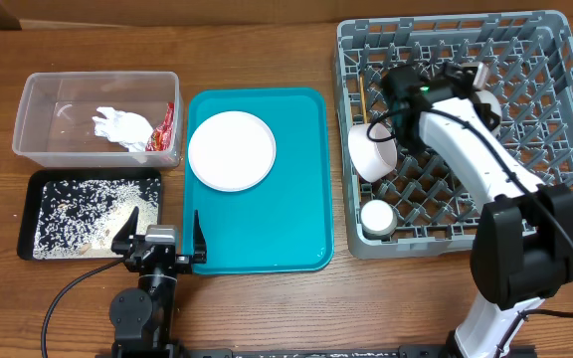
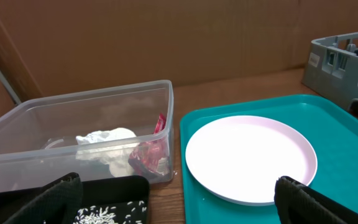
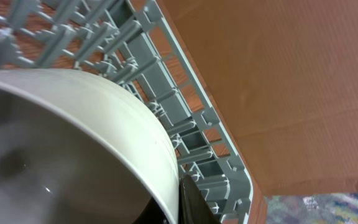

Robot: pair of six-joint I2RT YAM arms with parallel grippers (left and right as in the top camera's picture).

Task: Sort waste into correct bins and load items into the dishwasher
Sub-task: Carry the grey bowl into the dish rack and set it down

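Observation:
My right gripper will release the white bowl, now held tilted over the grey rack, on the grey rack's wires (image 1: 411, 142) next to the second white bowl.
My right gripper (image 1: 386, 127) is shut on the rim of a white bowl (image 1: 371, 151) and holds it tilted over the middle of the grey dish rack (image 1: 565, 60). In the right wrist view the bowl (image 3: 73, 143) fills the left, with one finger (image 3: 188, 199) against its outer wall. A small white cup (image 1: 378, 218) and a wooden chopstick (image 1: 363, 94) lie in the rack. A second white bowl (image 1: 485, 99) shows partly behind the arm. The white plate (image 1: 231, 150) (image 2: 250, 158) lies on the teal tray (image 1: 296, 229). My left gripper (image 1: 160, 240) (image 2: 179, 211) is open and empty near the front edge.
The clear tub (image 1: 38, 99) (image 2: 17, 134) holds the crumpled napkin (image 1: 120, 126) (image 2: 104, 140) and the red wrapper (image 1: 164, 127) (image 2: 148, 155). The black tray (image 1: 28, 214) (image 2: 126, 190) holds rice grains (image 1: 88, 209). The rack's wall (image 3: 197, 118) stands close to the held bowl.

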